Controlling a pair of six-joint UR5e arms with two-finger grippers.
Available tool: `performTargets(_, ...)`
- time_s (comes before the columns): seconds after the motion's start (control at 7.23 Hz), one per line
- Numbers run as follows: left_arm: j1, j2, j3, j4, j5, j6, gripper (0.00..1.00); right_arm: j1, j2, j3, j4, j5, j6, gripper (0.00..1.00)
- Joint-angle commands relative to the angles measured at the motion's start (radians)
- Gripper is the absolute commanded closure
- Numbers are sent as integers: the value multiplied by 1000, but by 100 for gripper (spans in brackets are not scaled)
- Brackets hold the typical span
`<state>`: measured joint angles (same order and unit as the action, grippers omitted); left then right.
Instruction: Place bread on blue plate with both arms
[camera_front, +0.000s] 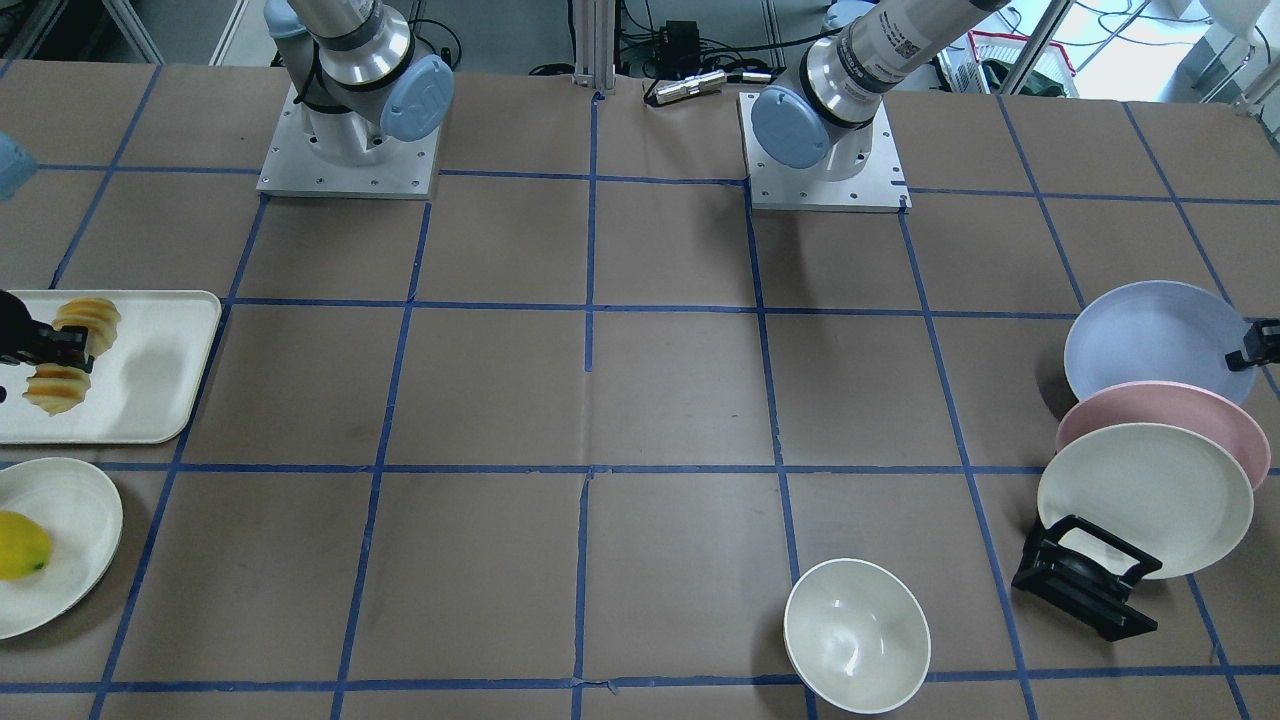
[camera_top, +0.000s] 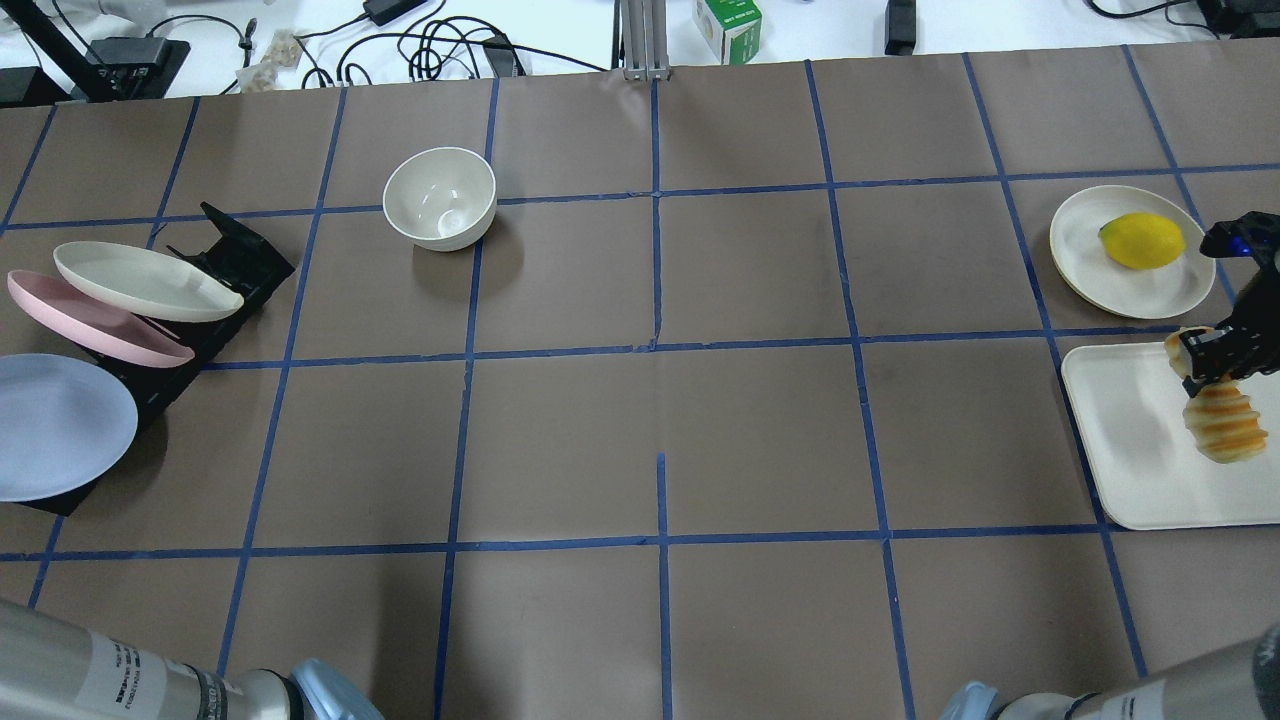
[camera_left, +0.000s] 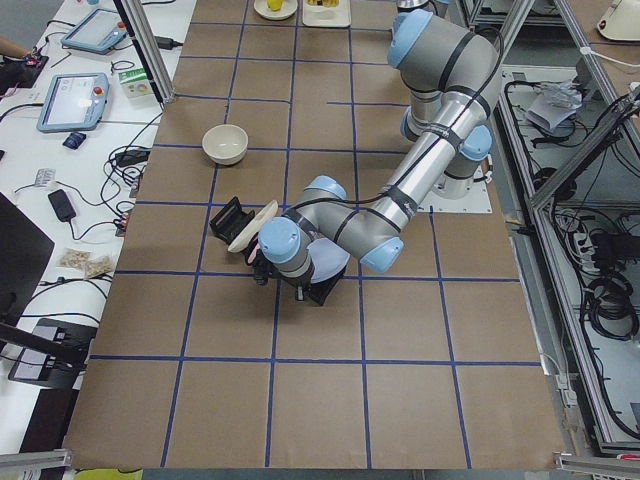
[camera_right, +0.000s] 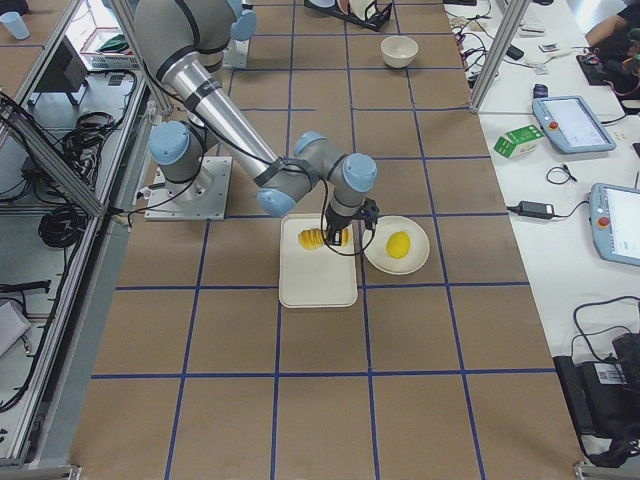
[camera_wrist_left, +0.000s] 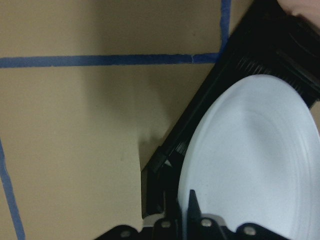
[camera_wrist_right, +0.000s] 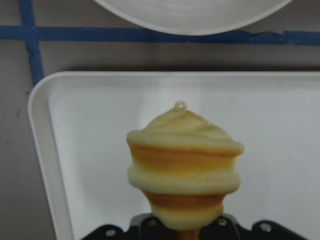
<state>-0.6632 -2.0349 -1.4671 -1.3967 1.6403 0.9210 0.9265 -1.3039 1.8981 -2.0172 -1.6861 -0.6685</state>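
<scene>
My left gripper is going to release the blue plate over the tape crossing in the middle of the table (camera_front: 577, 424).
My right gripper (camera_top: 1210, 355) is shut on the middle of the bread (camera_top: 1225, 425), a ridged orange-and-cream loaf, and holds it just above the white tray (camera_top: 1130, 450). The right wrist view shows the loaf end-on (camera_wrist_right: 182, 165). The blue plate (camera_top: 55, 425) leans at the end of the black rack (camera_top: 240, 250) at the table's left edge. My left gripper (camera_front: 1255, 350) is at the plate's outer rim. In the left wrist view one finger (camera_wrist_left: 192, 210) lies over the plate (camera_wrist_left: 250, 165), with the rim between the jaws.
A pink plate (camera_top: 90, 325) and a cream plate (camera_top: 140, 282) stand in the same rack. A white bowl (camera_top: 440, 197) sits beyond the rack. A cream plate (camera_top: 1085, 255) with a yellow fruit (camera_top: 1140, 240) lies beside the tray.
</scene>
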Motion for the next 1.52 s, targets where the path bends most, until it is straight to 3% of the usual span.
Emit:
performTargets(0.0,-1,45,-12,-83,3,1,100,60,-95,-57,147,26,13,100)
performTargets(0.14,-3,89,-15,-213,-2,-1,100,105,-125,-94,231,57,64,100)
performTargets(0.28,-6,126,-31,-258,-4,-4,100,142,-144,-129,306,62,132,100)
performTargets(0.69,-70,272,-244,-269,-98,-119,100,230,-150,-244,440,100,245,100)
performTargets(0.83,-134,319,-287,-269,-152,-173,100,238,-155,-260,474,147,266,100)
performTargets(1.11,-346,370,-323,-255,-283,-395,100,312,-156,-264,463,157,332,100)
performTargets(1.38,-619,346,-367,-11,-329,-734,100,403,-155,-287,465,215,478,100)
